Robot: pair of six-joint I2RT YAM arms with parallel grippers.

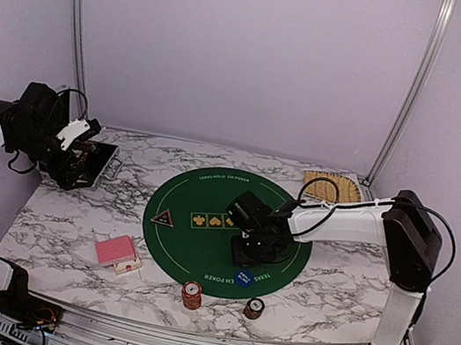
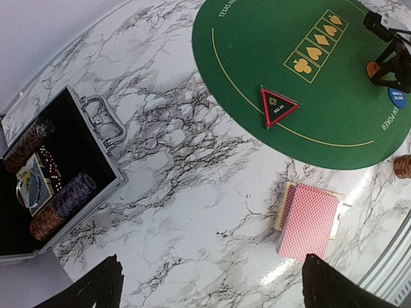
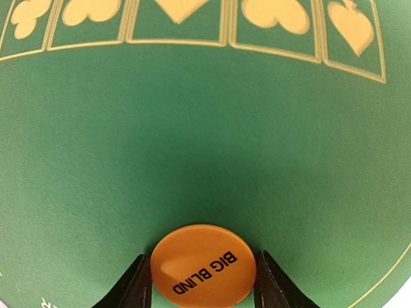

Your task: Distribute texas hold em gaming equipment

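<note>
I will use my right gripper to set the orange disc down just inside the POKER lettering at the mat's far edge (image 1: 251,194). The orange disc is now held between my right gripper's fingers.
An orange disc (image 3: 203,268) marked BIG BLIND lies on the round green poker mat (image 3: 205,128). My right gripper (image 3: 202,289) is shut on it, one finger touching each side; in the top view that gripper (image 1: 254,250) covers the disc. A blue disc (image 1: 242,278) and a black triangular marker (image 1: 162,217) lie on the mat. Red-pink-backed cards (image 1: 116,251) lie on a box on the marble at front left. Two chip stacks (image 1: 191,293) (image 1: 254,308) stand near the front edge. My left gripper (image 2: 212,289) is open and empty, raised beside the case.
The open black-and-silver case (image 1: 89,165) sits at the left and holds chip rolls and a card deck (image 2: 35,186). A tan woven tray (image 1: 332,188) lies at the back right. Metal frame posts stand at the back corners.
</note>
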